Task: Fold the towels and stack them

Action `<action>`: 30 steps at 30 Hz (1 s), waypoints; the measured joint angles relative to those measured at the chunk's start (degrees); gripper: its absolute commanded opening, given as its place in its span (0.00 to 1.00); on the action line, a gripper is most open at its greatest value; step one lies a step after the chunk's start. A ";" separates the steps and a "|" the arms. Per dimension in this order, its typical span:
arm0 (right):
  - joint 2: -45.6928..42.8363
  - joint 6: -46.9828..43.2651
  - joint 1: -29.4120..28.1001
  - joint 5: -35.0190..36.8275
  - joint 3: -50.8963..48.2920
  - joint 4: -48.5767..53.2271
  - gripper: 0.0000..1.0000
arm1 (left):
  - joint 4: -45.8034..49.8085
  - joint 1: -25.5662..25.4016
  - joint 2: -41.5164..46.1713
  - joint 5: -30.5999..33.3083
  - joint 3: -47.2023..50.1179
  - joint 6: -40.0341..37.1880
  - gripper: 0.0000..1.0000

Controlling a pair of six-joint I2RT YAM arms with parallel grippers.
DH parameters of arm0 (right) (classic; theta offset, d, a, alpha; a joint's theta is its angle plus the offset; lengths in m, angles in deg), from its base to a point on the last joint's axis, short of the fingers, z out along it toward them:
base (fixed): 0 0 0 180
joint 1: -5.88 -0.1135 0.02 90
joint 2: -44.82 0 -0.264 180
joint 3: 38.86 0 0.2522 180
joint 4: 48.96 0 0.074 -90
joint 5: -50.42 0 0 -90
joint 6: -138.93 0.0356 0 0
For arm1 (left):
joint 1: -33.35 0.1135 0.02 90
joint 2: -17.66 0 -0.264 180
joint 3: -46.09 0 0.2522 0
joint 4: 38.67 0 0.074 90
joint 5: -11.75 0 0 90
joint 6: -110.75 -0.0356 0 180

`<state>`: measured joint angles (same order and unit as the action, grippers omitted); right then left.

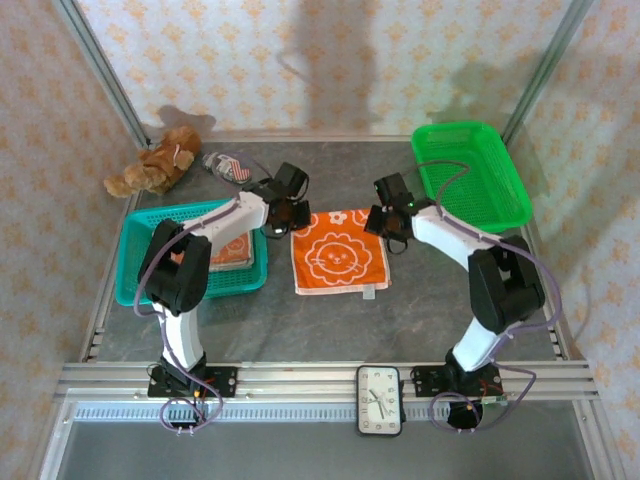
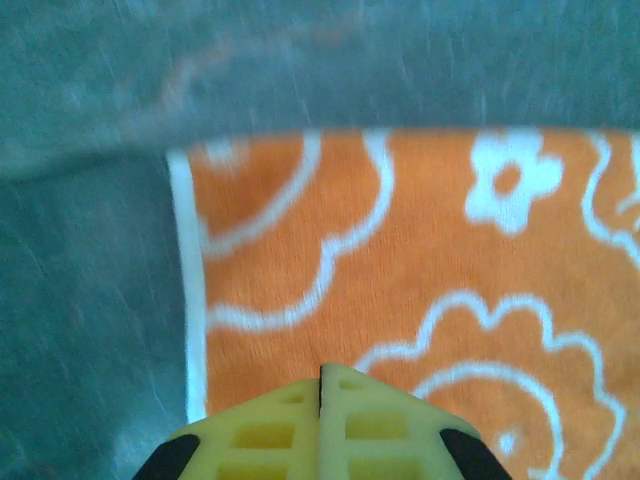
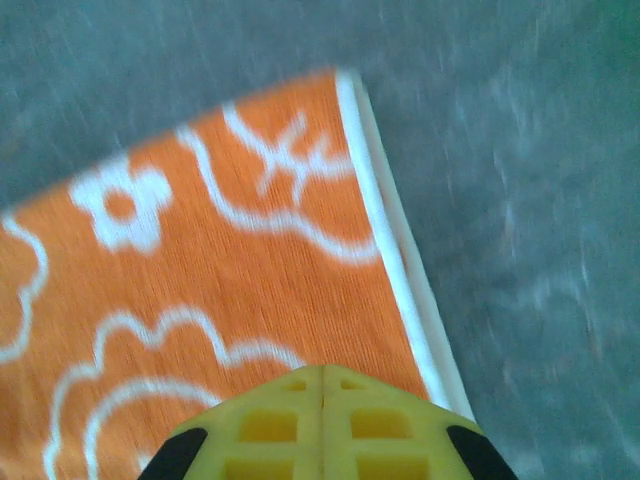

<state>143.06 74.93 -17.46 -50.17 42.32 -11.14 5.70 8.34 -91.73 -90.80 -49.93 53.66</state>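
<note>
Next, I open my left gripper's shut fingers, now over the orange towel short of its far edge, and grab the towel's far corner (image 2: 186, 162) before folding.
An orange towel (image 1: 340, 252) with a white lion print lies flat on the grey table between the arms. My left gripper (image 1: 283, 215) is at its far left corner, and my right gripper (image 1: 387, 222) is at its far right corner. In the left wrist view the yellow fingertips (image 2: 320, 368) meet over the orange cloth (image 2: 430, 250) near its white left hem, with no cloth seen between them. In the right wrist view the gripper (image 3: 322, 368) is likewise shut over the towel (image 3: 250, 270), close to its white right hem. More towels (image 1: 235, 250) lie in the teal basket (image 1: 135, 260).
A green basket (image 1: 470, 172) stands at the back right. A brown teddy bear (image 1: 152, 165) and a small striped shoe (image 1: 228, 166) lie at the back left. A clock (image 1: 380, 400) rests on the front rail.
</note>
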 measured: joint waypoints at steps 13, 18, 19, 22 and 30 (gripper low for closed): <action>20.20 -4.35 4.17 -0.52 17.94 2.73 0.00 | 2.64 2.99 -14.45 2.10 -9.94 -2.99 0.01; 21.77 -5.31 5.33 -1.01 18.40 3.23 0.00 | 3.02 3.02 -14.73 2.82 -10.82 -3.06 0.01; 21.84 -5.53 5.42 -1.03 18.47 3.23 0.00 | 3.04 3.02 -14.75 2.91 -10.82 -3.06 0.02; 21.90 -5.92 5.55 -1.22 18.47 3.21 0.03 | 3.26 3.02 -14.75 2.97 -11.08 -3.28 0.09; 21.27 -7.54 5.55 -0.74 18.60 3.80 0.29 | 4.31 3.89 -14.71 4.26 -12.22 -4.31 0.42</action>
<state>164.33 67.39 -11.90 -50.91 60.92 -7.34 10.00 12.23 -106.44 -86.54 -62.15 49.35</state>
